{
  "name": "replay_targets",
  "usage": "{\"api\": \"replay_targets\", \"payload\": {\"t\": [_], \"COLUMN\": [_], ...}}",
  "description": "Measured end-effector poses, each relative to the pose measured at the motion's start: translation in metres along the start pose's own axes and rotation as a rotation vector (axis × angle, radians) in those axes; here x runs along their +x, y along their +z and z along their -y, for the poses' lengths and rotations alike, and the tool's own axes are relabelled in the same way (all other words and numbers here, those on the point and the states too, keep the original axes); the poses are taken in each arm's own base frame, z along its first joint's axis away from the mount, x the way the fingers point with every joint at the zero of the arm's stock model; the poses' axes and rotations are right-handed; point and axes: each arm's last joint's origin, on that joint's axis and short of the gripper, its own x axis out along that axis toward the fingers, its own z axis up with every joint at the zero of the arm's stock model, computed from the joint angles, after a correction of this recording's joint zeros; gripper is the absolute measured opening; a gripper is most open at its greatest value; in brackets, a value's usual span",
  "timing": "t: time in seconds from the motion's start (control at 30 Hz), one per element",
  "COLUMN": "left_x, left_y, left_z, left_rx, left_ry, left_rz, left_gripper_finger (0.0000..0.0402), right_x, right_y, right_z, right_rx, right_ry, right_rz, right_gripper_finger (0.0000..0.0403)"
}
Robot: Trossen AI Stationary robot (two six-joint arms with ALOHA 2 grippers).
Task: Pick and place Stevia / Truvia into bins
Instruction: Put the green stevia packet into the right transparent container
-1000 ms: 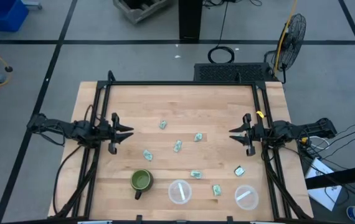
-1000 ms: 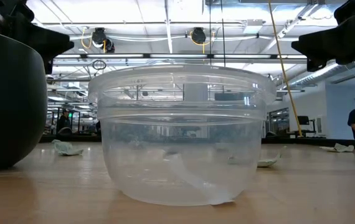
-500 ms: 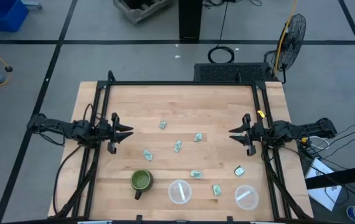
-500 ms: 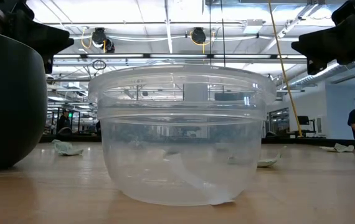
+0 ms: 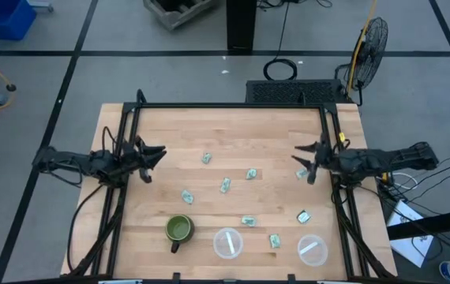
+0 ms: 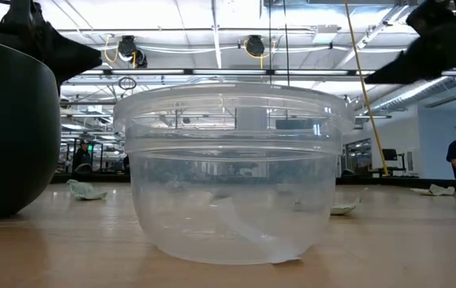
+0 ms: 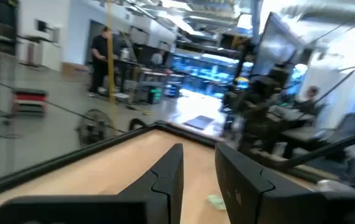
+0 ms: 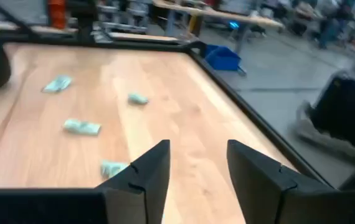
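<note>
My right fingers will close on the edge of the Stevia packet (image 5: 301, 173) just below them, farther from the bins than its neighbour.
Several pale green Stevia / Truvia packets lie flat and scattered on the wooden table, among them one (image 5: 207, 158) toward the far side, one (image 5: 225, 185) in the middle and one (image 5: 275, 241) between the two bins. The bins are two clear round cups (image 5: 227, 243) (image 5: 313, 249) at the near edge; the first fills the low view (image 6: 232, 172). My left gripper (image 5: 158, 154) (image 7: 199, 165) hovers open at the table's left side. My right gripper (image 5: 300, 158) (image 8: 196, 158) hovers open at the right side. Neither has anything between its fingers.
A dark green mug (image 5: 178, 229) stands left of the bins near the front edge. A black frame rail (image 5: 225, 106) runs along the table's far edge, with rails down both sides. The room beyond the table holds people and benches.
My right gripper has risen and swung a little toward the far edge, tipping its fingers downward. My left gripper has turned slightly toward the far edge while staying at the left side. No packet has moved.
</note>
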Motion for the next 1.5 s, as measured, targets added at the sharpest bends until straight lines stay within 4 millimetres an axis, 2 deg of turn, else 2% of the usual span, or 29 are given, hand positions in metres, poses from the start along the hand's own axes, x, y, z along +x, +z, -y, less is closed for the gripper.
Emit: {"api": "replay_targets", "payload": {"t": [0.17, 0.4, 0.67, 0.8, 1.0, 1.23, 1.5], "left_x": [0.003, 0.022, 0.047, 0.052, 0.060, 0.063, 0.063], "left_y": [0.025, 0.046, 0.034, 0.026, 0.024, 0.026, 0.026], "left_z": [0.004, 0.009, 0.013, 0.012, 0.014, 0.015, 0.015], "left_rx": [-0.030, 0.038, 0.087, 0.106, 0.070, 0.064, 0.064], "left_ry": [-0.012, 0.173, 0.244, 0.269, 0.278, 0.266, 0.266], "left_rz": [-0.047, -0.295, -0.428, -0.474, -0.453, -0.423, -0.424], "left_gripper_finger": [0.0097, 0.0097, 0.0097, 0.0097, 0.0097, 0.0097, 0.0097], "right_x": [0.010, 0.036, 0.038, 0.037, 0.036, 0.037, 0.038], "right_y": [0.013, -0.004, -0.027, -0.028, -0.032, -0.051, -0.074], "right_z": [-0.003, -0.015, -0.012, -0.014, -0.012, -0.012, -0.015], "right_rx": [0.094, 0.181, 0.357, 0.440, 0.498, 0.537, 0.556], "right_ry": [-0.041, -0.042, -0.236, -0.162, -0.272, -0.407, -0.435], "right_rz": [-0.261, -0.598, -0.868, -0.934, -0.956, -0.974, -1.051], "right_gripper_finger": [0.0173, 0.0174, 0.0173, 0.0172, 0.0171, 0.0171, 0.0171]}}
